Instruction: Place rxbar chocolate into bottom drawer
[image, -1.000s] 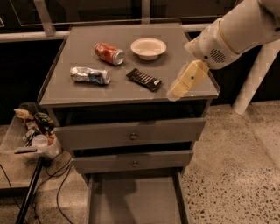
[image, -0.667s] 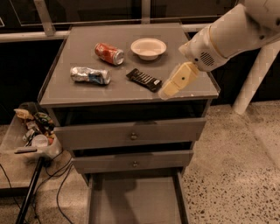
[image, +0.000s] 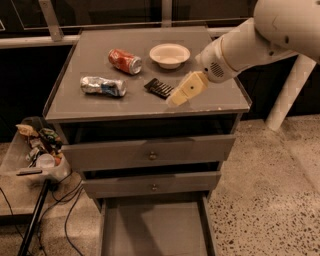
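Next, I close my gripper on the end of the rxbar chocolate (image: 169, 93) that points away from the crushed silver-blue can.
The rxbar chocolate (image: 159, 88) is a small flat black wrapper with pale stripes. It lies on the grey cabinet top (image: 100, 107), right of centre. My gripper (image: 177, 97) hangs just above the bar's right end and hides part of it. Its cream-coloured body reaches in from the upper right on a white arm. The bottom drawer (image: 152, 230) is pulled out at the foot of the cabinet; its flat grey floor is bare.
A red soda can (image: 125, 61) and a crushed silver-blue can (image: 103, 86) lie left of the bar. A white bowl (image: 169, 54) stands behind it. Two upper drawers with round knobs (image: 152, 155) are shut. A bin of clutter (image: 37, 150) and cables sit at the left.
My gripper has moved left and a little down across the cabinet top, from near the right edge to just over the bar's right end. Nothing else has moved.
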